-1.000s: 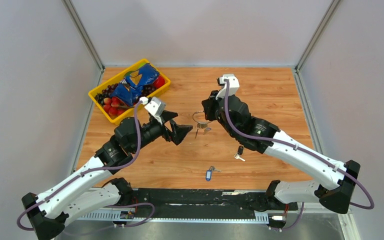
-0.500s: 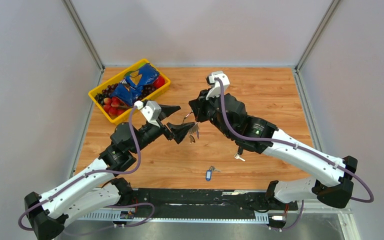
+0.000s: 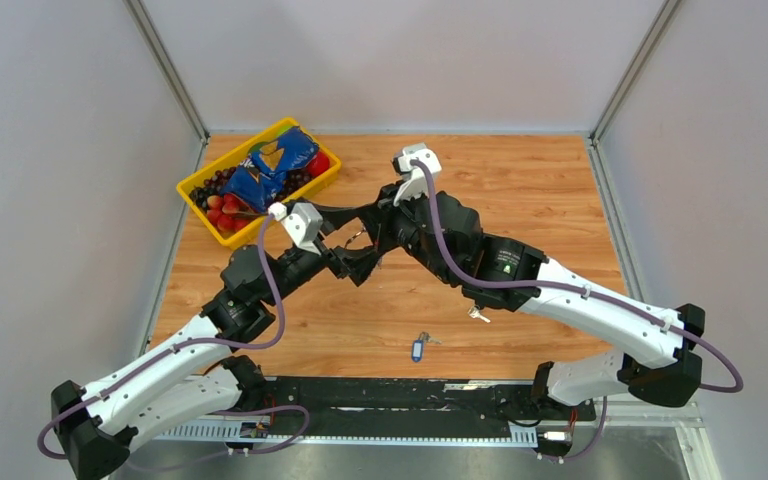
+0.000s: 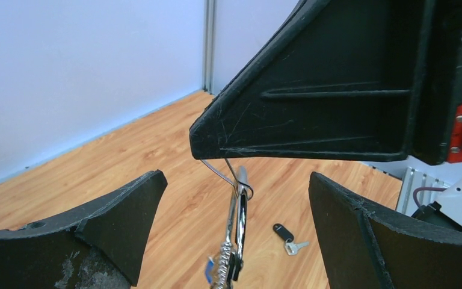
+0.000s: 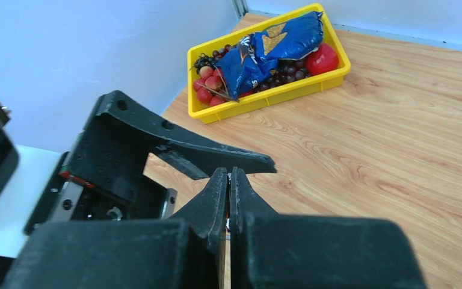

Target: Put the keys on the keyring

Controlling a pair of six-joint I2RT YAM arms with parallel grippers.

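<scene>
Next, my left gripper takes the keyring's wire point(image 4: 237, 186) before my right gripper opens, because the keyring's top sits inside my right gripper and the keys hang loose.
My right gripper point(image 3: 372, 230) is shut on the thin wire keyring point(image 4: 240, 208), which hangs from its fingertips with a small cluster and a blue bit at the bottom. Around the hanging ring, without touching it, stands my left gripper point(image 4: 236, 180), open with one finger on each side. From the right wrist, my right gripper point(image 5: 228, 176) shows pressed together, one left finger point(image 5: 174, 144) just behind it. A black-headed key point(image 4: 284, 231) lies on the table, mostly hidden under my right arm from above. The blue-tagged key point(image 3: 418, 348) lies near the table's front edge.
A yellow basket point(image 3: 197, 210) holding fruit and a blue bag stands at the back left, also in the right wrist view as the yellow basket point(image 5: 277, 96). Grey walls close in three sides. Both grippers meet near the middle of the wooden table.
My right gripper has carried the keyring leftward, from beside the left gripper to between its open fingers. The left gripper has swung slightly up and back. The keys on the table have not moved.
</scene>
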